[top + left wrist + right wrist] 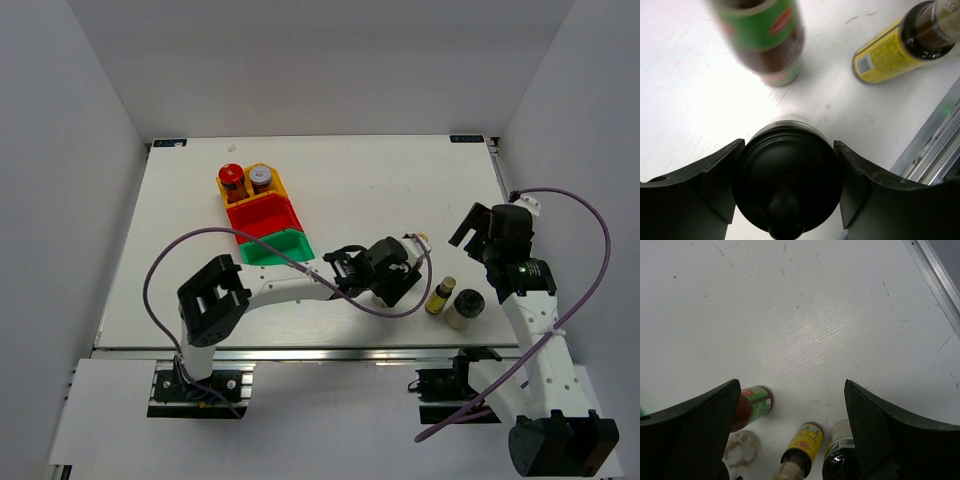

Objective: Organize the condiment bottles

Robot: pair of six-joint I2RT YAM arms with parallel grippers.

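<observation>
The black-lidded jar will go from my left gripper into the red bin, on the red-capped jar's side [250, 217].
In the left wrist view my left gripper [788, 172] is shut on a black-lidded jar [787, 170], with a finger pressed against each side of the lid. Just beyond it stand a green-labelled bottle [767, 40] and a yellow-labelled bottle [900, 47]. From above, the left gripper [405, 265] hides that jar. To its right stand a slim yellow-labelled bottle [440, 295] and a second black-lidded jar [465, 306]. A red-capped jar [232, 178] and a silver-capped jar [260, 177] sit in the yellow bin [281, 187]. My right gripper [791, 390] hangs open and empty above the table.
A red bin [262, 216] and a green bin [277, 246] sit in a row below the yellow one. The table's metal right edge [935, 282] lies close to the right gripper. The left arm's purple cable [200, 240] loops over the table's left part.
</observation>
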